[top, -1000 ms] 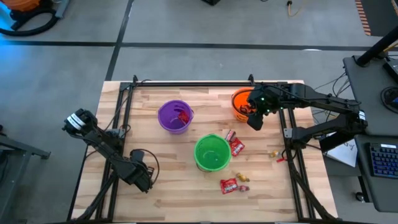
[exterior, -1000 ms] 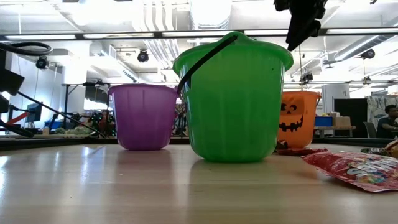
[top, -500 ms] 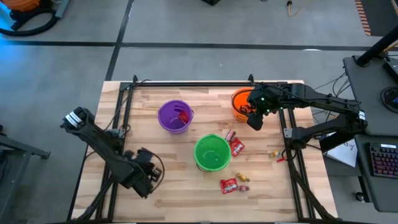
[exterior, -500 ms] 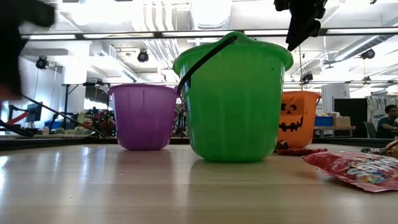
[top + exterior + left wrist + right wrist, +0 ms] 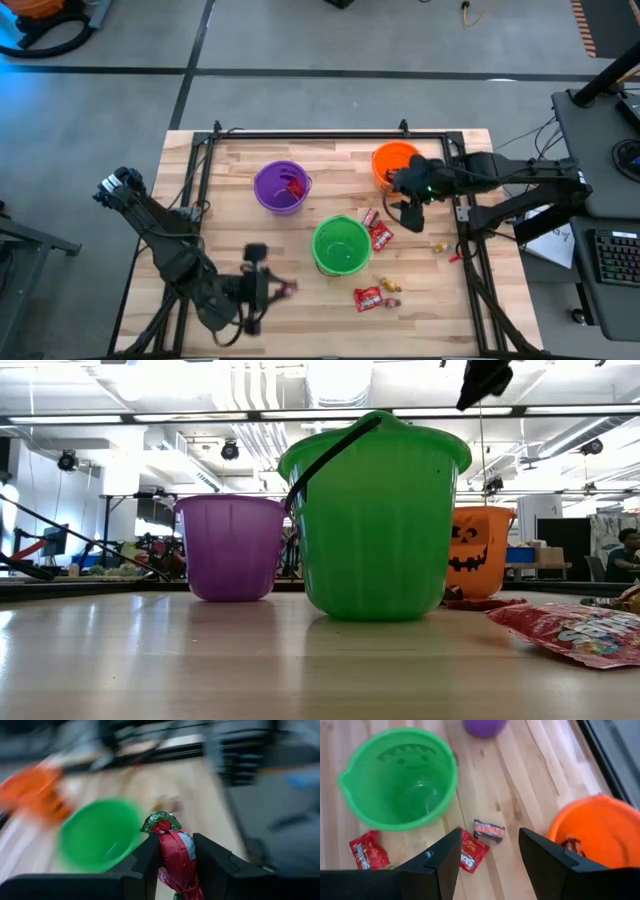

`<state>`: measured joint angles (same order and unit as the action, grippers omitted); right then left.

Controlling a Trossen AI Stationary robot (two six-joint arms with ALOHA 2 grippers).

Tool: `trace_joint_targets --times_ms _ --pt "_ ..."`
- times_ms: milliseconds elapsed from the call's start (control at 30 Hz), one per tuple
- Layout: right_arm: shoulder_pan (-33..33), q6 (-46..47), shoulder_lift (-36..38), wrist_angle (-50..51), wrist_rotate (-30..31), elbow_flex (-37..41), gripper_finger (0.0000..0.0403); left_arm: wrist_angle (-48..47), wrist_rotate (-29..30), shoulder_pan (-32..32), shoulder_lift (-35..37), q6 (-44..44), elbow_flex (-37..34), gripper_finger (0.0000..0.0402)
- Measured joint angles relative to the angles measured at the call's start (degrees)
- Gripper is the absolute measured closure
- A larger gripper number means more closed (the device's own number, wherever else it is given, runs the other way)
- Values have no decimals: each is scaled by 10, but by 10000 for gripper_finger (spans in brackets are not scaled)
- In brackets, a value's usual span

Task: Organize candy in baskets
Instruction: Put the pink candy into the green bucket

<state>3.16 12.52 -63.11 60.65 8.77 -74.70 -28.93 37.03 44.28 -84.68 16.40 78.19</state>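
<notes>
The red candy packet, now over the table's near part, will be let go by my left gripper inside the green basket (image 5: pixel 344 245) (image 5: pixel 102 837), nearer than the purple and orange ones.
My left gripper (image 5: pixel 268 286) (image 5: pixel 176 841) is over the near part of the table, left of the green basket (image 5: pixel 341 245) (image 5: pixel 97 835), shut on a red candy packet (image 5: pixel 289 288). My right gripper (image 5: pixel 409 212) (image 5: pixel 487 870) hangs open just near of the orange basket (image 5: pixel 392 160) (image 5: pixel 592 827), above a brown bar (image 5: pixel 489 829) and a red packet (image 5: pixel 470 851) lying flat on the wood. The purple basket (image 5: pixel 280 187) holds a red sweet. More red packets (image 5: pixel 367 297) and yellow pieces (image 5: pixel 388 286) lie right of the green basket. My left gripper pinches the red packet (image 5: pixel 175 852) between its two fingers (image 5: pixel 150 856). The packet's crimped greenish end (image 5: pixel 159 819) sticks out past the fingertips. The packet is lifted clear, above the height of the green basket's rim.
The three baskets stand upright on the wooden table (image 5: pixel 250 230); in the low view the green basket (image 5: pixel 375 520) stands nearest, the purple one (image 5: pixel 230 548) and the orange one (image 5: pixel 480 552) behind it. A black frame (image 5: pixel 300 133) borders the table. A small yellow piece (image 5: pixel 439 246) lies near the right rail.
My left gripper has swung along the near edge toward the right, closer to the green basket, and the red packet now shows at its fingertips. My right gripper has moved from over the orange basket toward the near edge, and now hangs over the sweets beside the green basket.
</notes>
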Motion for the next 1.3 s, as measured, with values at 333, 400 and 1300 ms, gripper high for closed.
trace_joint_targets --times_ms 333,400,1300 --pt "119 -10 1 -66 78 5 211 202 -81 -111 3 -179 -87 310" --pt "133 -17 1 -74 97 9 211 268 -92 -145 3 -186 -118 310" --pt "147 -51 65 -248 134 164 211 926 -210 -283 -100 -222 -373 310"
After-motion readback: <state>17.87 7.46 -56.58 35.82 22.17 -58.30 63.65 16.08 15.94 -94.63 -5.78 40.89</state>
